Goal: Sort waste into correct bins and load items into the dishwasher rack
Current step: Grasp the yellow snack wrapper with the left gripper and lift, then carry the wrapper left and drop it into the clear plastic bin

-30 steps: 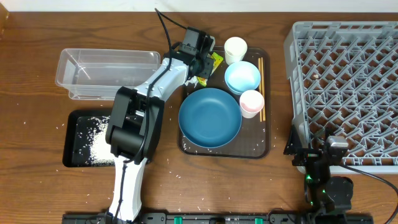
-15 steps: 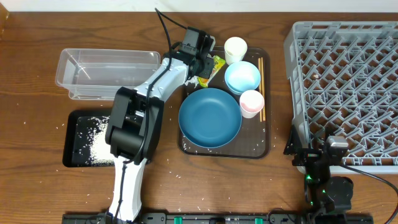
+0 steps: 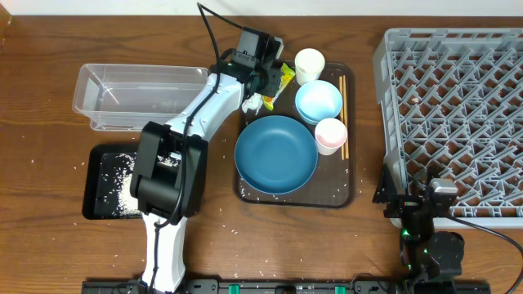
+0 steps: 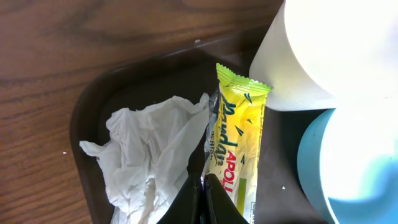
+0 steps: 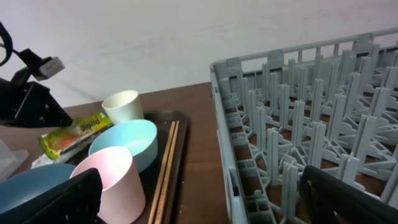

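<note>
Next, I release the green-yellow snack wrapper from my left gripper in the middle of the clear tub [image 3: 150,97] behind the black tray. The wrapper is now held above the brown tray.
My left gripper [image 4: 203,182] is shut, with the green-yellow snack wrapper held between its fingers. The gripper's tips are over the brown tray's back left corner, beside the crumpled white tissue [image 4: 149,155]. The white cup [image 3: 309,64], light-blue bowl [image 3: 318,102], pink cup [image 3: 330,135], dark-blue dish [image 3: 276,153] and chopsticks [image 3: 344,114] sit on that tray. My right gripper [image 5: 205,199] is open and empty, low beside the grey dishwasher rack [image 3: 449,114]. The clear tub [image 3: 139,94] stands at the left. The black tray [image 3: 94,184] in front of it holds rice [image 3: 131,192].
The brown serving tray [image 3: 343,196] lies mid-table between the bins and the rack. Loose rice grains are scattered on the wooden table around the black tray and in front of the brown tray. The rack fills the right side.
My left arm has lifted and drawn back a little toward the far edge. The tissue sits in almost the same spot, and the wrapper is in the left gripper's hold. The right arm has not moved.
</note>
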Robot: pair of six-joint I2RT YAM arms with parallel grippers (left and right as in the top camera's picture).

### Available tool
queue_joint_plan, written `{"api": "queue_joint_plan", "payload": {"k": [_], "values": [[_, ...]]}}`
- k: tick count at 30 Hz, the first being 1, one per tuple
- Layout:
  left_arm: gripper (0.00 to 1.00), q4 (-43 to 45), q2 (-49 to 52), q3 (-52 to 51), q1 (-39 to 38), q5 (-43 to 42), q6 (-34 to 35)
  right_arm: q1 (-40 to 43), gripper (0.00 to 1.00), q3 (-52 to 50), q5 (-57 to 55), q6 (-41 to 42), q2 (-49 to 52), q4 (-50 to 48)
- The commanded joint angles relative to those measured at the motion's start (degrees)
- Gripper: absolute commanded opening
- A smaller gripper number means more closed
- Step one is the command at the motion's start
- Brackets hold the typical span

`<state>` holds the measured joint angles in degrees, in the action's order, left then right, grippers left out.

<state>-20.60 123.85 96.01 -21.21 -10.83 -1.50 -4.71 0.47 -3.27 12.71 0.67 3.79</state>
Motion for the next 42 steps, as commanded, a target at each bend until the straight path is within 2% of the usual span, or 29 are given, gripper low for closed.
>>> {"api": "queue_joint_plan", "payload": {"k": [1, 13, 23, 26, 33, 38, 42], "values": [[0.06, -0.1, -5.2, -0.3, 0.2, -0.4, 0.2, 0.4, 0.99, -0.2, -0.3, -0.8, -0.3, 0.1], [0.06, -2.7, -14.3, -0.3, 7.1, 4.0, 11.8, 0.4, 0.99, -0.2, -0.3, -0.8, -0.3, 0.1], [0.06, -7.1, -14.7, -0.3, 17.7, 4.0, 30.8, 0.4, 0.99, -0.2, -0.3, -0.8, -0.3, 0.1], [0.06, -8.2, -14.7, -0.3, 20.0, 4.0, 34.4, 0.4, 0.99, -0.2, -0.3, -0.8, -0.3, 0.1], [0.06, -10.6, -14.7, -0.3, 24.6, 4.0, 40.0, 0.4, 0.99, -0.2, -0.3, -0.8, -0.3, 0.1], [0.06, -11.7, -15.3, -0.3, 27.5, 4.1, 41.5, 0.4, 0.99, -0.2, -0.3, -0.8, -0.3, 0.1], [0.06, -16.4, -16.4, -0.3, 29.5, 9.4, 45.4, 0.4, 0.99, -0.2, -0.3, -0.8, -0.3, 0.1]]}}
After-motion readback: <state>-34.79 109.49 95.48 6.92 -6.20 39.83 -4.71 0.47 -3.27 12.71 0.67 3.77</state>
